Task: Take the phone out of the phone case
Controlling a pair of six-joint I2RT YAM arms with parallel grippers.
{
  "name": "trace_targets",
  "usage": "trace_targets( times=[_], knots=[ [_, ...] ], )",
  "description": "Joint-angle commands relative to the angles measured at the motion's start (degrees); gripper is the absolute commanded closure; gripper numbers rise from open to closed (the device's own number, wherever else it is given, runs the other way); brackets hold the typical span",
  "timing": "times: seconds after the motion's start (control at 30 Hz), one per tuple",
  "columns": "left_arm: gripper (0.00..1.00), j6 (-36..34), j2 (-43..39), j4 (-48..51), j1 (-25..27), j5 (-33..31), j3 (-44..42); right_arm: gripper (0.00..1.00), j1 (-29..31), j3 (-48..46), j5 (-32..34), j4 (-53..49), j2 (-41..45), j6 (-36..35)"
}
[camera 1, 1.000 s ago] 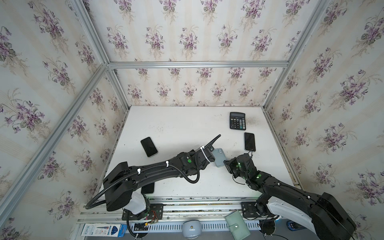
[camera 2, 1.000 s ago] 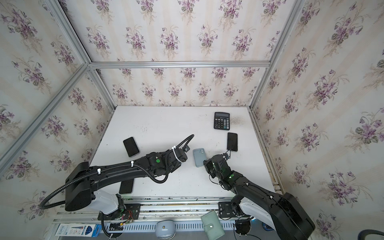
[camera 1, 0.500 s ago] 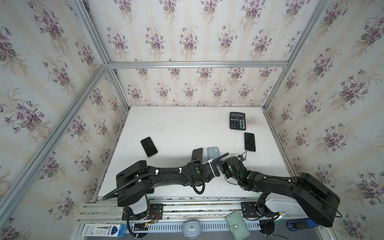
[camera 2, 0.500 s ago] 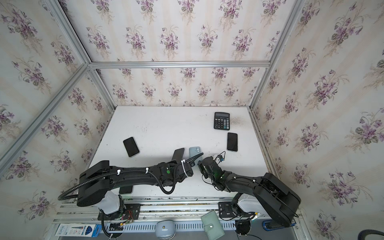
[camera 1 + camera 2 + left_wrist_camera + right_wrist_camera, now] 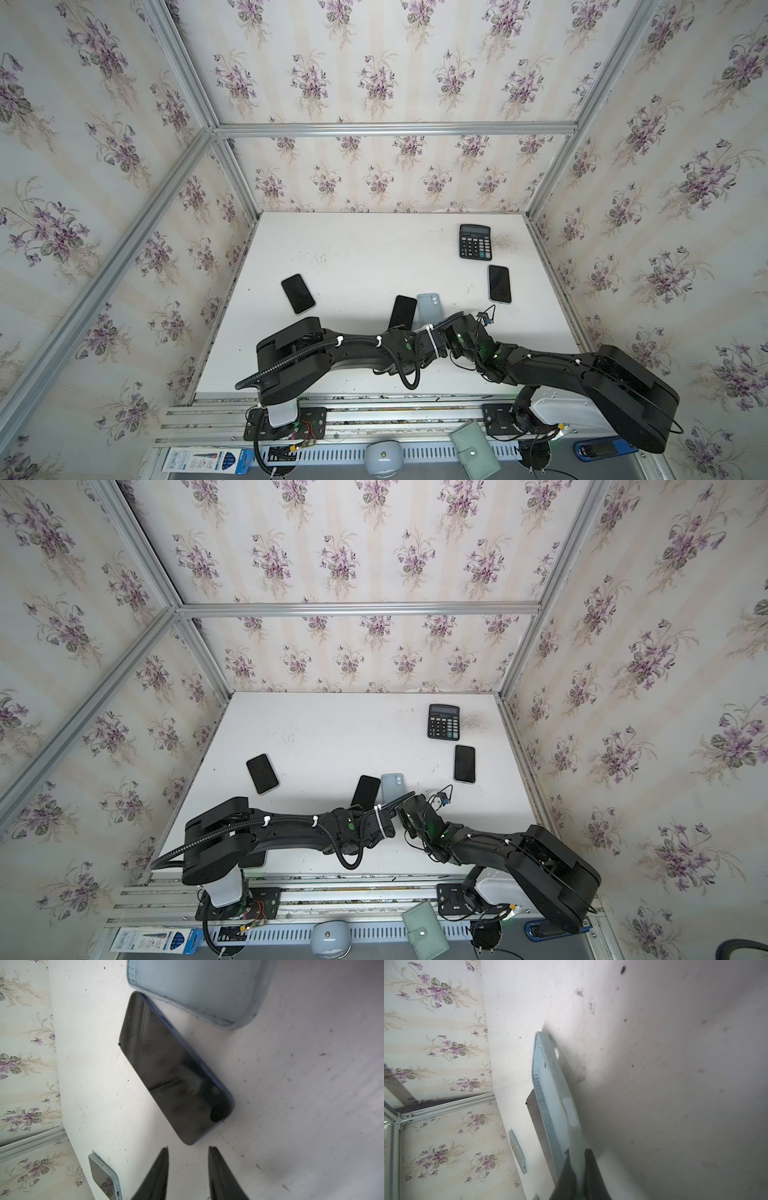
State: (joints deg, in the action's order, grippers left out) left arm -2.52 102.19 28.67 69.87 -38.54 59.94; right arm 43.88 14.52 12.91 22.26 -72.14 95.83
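Observation:
My right gripper should put the pale blue phone case, now held nearly flat with its open side up, down by the black phone's edge nearer the calculator.
The black phone (image 5: 402,311) lies screen up on the white table, out of the pale blue phone case (image 5: 429,306), which sits just to its right; both top views show them side by side. In the left wrist view my left gripper (image 5: 188,1148) is open, its fingertips just short of the phone (image 5: 172,1070) and touching nothing, with the case (image 5: 199,987) beyond. In the right wrist view my right gripper (image 5: 576,1152) is shut on the near edge of the case (image 5: 554,1093), which is nearly flat with its open side up. A dark sliver of the phone (image 5: 535,1113) shows behind it.
A second dark phone (image 5: 298,293) lies on the left and a third (image 5: 499,284) on the right. A black calculator (image 5: 475,242) sits at the back right. Both arms cross low over the table's near half. A green wallet (image 5: 476,451) lies below the table's front rail.
The phone and case had already come apart a second ago. My left gripper has opened and let go of the phone on the table. My right gripper still holds the case.

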Motion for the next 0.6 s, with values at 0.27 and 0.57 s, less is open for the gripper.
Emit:
trace_targets(
  times=[0.27, 0.57],
  knots=[
    [0.0, 16.06, -16.8, 8.28, -4.69, -0.61, -2.29, 1.0, 2.48, 1.04, 2.52, 7.53, -8.55, 0.97],
    [0.0, 24.11, -37.33, 13.08, -18.7, 8.4, -2.47, 1.0, 8.85, 7.03, 5.36, 13.7, -20.56, 3.96]
  ],
)
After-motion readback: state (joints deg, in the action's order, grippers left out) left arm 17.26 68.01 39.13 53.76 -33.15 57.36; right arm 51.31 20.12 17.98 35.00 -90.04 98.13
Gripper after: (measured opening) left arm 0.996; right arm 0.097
